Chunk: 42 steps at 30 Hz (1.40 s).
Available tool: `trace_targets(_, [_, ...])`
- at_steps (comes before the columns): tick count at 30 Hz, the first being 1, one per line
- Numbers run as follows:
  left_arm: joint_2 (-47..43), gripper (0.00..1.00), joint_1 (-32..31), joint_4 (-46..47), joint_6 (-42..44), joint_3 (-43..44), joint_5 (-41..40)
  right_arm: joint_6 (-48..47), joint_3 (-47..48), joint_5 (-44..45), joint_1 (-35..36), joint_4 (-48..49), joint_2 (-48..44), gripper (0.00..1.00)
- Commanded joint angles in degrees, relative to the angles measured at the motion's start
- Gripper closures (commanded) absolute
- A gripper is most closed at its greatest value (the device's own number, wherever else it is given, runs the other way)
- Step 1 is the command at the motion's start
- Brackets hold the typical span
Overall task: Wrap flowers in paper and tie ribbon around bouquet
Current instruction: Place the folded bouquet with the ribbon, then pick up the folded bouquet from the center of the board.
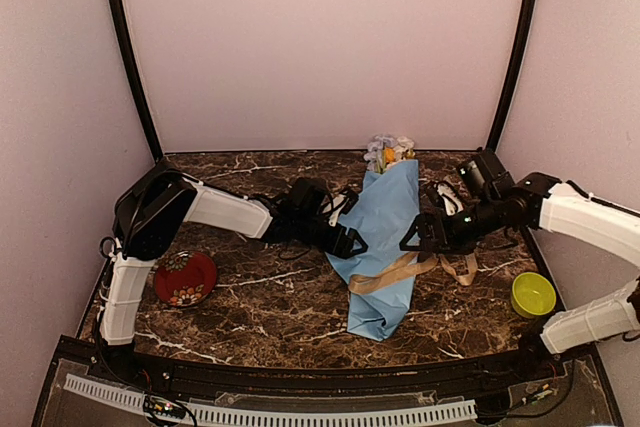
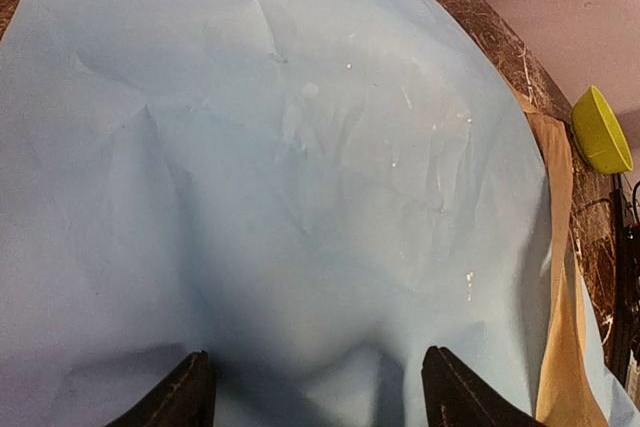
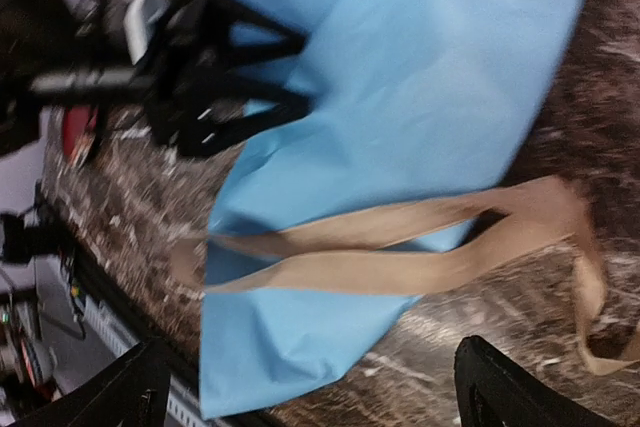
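The tan ribbon's looped end (image 1: 354,285) lies on the light-blue paper at the side toward the red dish. My left gripper needs to close on it next.
The bouquet (image 1: 388,237) lies on the marble table, a long cone of light-blue paper (image 2: 300,167) (image 3: 400,87). The flowers (image 1: 389,152) poke out of its far end. The tan ribbon (image 1: 400,272) (image 3: 400,262) crosses the cone's lower part in two strands, its end trailing off on the right (image 1: 462,269). My left gripper (image 1: 352,225) (image 2: 320,397) is open at the cone's left edge, its fingers (image 2: 185,395) spread over the paper. My right gripper (image 1: 409,239) (image 3: 320,392) hangs open just right of the cone, above the ribbon, with nothing between its fingers (image 3: 505,387).
A red patterned dish (image 1: 185,278) sits at the near left beside the left arm. A yellow-green bowl (image 1: 533,294) (image 2: 601,129) stands at the near right. Pale walls close the table in at the back and sides.
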Motion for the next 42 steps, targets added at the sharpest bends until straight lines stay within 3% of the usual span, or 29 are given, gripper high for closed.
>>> trace_targets(1, [4.5, 0.27, -0.1, -9.4, -1.2, -1.8, -0.6, 0.5, 2.6, 6.7, -10.4, 3.5, 5.9, 0.0])
trace_targets(4, [4.5, 0.27, -0.1, -9.4, -1.1, -1.6, -0.8, -0.7, 3.8, 1.8, -15.0, 11.6, 12.2, 0.0])
trace_targets(12, [4.6, 0.27, 0.0, -9.6, -0.9, -1.7, -1.0, -5.3, 9.2, -9.4, -17.2, 18.8, 33.1, 0.02])
trace_targets(18, [5.0, 0.27, 0.0, -9.9, -0.9, -1.2, -0.6, 3.3, 4.2, -21.7, -16.9, 36.5, 38.9, 0.2])
trace_targets(26, [5.5, 0.27, 0.1, -10.2, -0.8, -0.7, -0.4, 13.1, 2.5, -23.8, -15.0, 49.9, 44.1, 0.36])
trace_targets(36, [1.8, 0.28, 0.4, -8.8, 1.1, -1.9, -1.8, 18.0, 2.6, -22.8, -13.8, 52.2, 44.0, 0.88])
trace_targets(42, [-8.3, 0.28, 0.5, -9.8, 9.2, -0.6, 0.2, 18.3, 2.6, -20.6, -13.7, 50.4, 41.5, 1.0])
